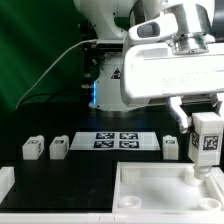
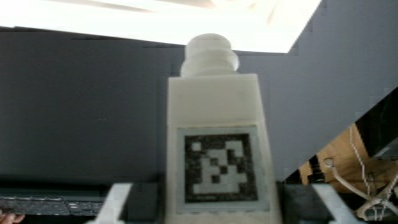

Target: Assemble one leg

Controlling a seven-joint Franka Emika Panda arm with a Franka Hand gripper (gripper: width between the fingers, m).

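The robot's gripper needs to release the white leg in the white tray's front corner socket (image 1: 209,203) farthest from the marker board.
My gripper (image 1: 206,118) is shut on a white leg (image 1: 206,140) with a black-and-white tag. I hold it upright above the right part of the white tray (image 1: 150,195), its lower tip close over a round corner socket (image 1: 197,178). In the wrist view the held leg (image 2: 215,140) fills the middle, its round peg pointing at the tray (image 2: 160,20), with my fingers (image 2: 134,200) pressed on both its sides. Three more legs stand on the black table: two at the exterior view's left (image 1: 33,148) (image 1: 59,147) and one right of the marker board (image 1: 171,146).
The marker board (image 1: 118,141) lies flat at the table's middle back. The robot base (image 1: 110,85) with a blue light stands behind it. A white block edge (image 1: 6,185) sits at the front left. A green curtain hangs behind.
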